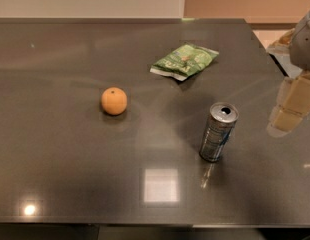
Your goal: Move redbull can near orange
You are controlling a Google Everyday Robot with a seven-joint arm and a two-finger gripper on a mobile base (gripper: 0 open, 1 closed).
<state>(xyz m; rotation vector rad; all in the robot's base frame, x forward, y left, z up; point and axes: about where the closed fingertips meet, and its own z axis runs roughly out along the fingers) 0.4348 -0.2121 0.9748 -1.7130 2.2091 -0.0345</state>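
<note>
I need to close my gripper on the upper part of the redbull can [221, 127], just under its shiny top.
The redbull can [218, 132] stands upright on the dark table [70, 164], right of centre, silver with bluish markings and an open shiny top. The orange [114, 101] sits to its left, well apart from the can. My gripper [290, 109] hangs at the right edge of the view, to the right of the can and a little above the table, not touching it. It holds nothing that I can see.
A flat green crinkly snack bag [185, 60] lies behind the can, toward the table's far side. The table's right edge runs just past the gripper. A bright light reflection [160, 185] sits near the front edge.
</note>
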